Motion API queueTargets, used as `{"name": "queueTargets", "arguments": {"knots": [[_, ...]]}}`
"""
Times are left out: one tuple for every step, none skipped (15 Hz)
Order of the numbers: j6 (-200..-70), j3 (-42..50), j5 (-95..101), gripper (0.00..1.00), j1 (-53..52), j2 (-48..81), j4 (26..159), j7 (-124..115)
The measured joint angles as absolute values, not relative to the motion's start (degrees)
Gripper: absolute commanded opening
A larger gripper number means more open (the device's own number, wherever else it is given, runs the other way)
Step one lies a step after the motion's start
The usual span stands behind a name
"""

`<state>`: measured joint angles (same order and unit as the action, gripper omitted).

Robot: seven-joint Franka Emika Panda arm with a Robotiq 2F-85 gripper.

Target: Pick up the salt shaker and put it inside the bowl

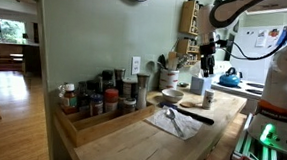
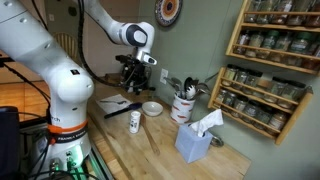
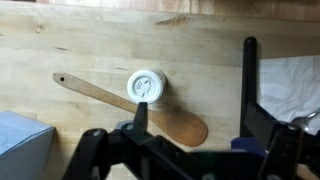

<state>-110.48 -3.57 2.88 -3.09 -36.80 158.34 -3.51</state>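
Next, my gripper moves down to the salt shaker beside the wooden spoon and closes on the shaker's upper sides [image 1: 209,93] [image 3: 146,86], around its round lid.
The salt shaker [image 3: 146,86] is a small white cylinder, seen from above in the wrist view with its round lid up. It stands on the wooden counter against a wooden spoon [image 3: 150,108]. My gripper [image 3: 195,100] hangs above it, open and empty. The shaker lies just past the tip of one finger [image 3: 140,115], not centred in the gap. In both exterior views the shaker [image 2: 134,121] [image 1: 209,97] stands near the pale shallow bowl [image 2: 152,108] [image 1: 172,94], with the gripper [image 2: 135,75] [image 1: 207,62] well above the counter. The bowl is out of the wrist view.
A white utensil holder [image 2: 183,105] stands behind the bowl. A blue tissue box [image 2: 195,140] sits toward the counter's back. A wooden rack of spice jars [image 1: 97,99] lines the counter's edge. A napkin [image 1: 171,120] with a dark utensil lies near the bowl.
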Motion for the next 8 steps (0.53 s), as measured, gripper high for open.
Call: {"name": "queueTargets", "arguments": {"knots": [[-112.84, -2.67, 2.88, 1.0, -3.06, -36.38, 158.22, -1.43], [-114.81, -1.56, 2.69, 1.0, -3.09, -35.93, 158.17, 1.11], [-115.98, -0.35, 2.46, 1.0, -3.1, -35.37, 158.15, 3.64], [-116.54, 0.96, 2.23, 1.0, -3.11, -34.67, 158.12, 6.24], [-116.6, 2.21, 2.18, 1.0, -3.08, -33.92, 158.11, 8.39], [-116.6, 3.22, 2.22, 1.0, -2.95, -33.15, 158.11, 9.71], [-116.58, 3.89, 2.32, 1.0, -2.54, -32.22, 158.11, 10.26], [-116.58, 4.16, 2.41, 1.0, -1.92, -31.29, 158.11, 10.28]]}}
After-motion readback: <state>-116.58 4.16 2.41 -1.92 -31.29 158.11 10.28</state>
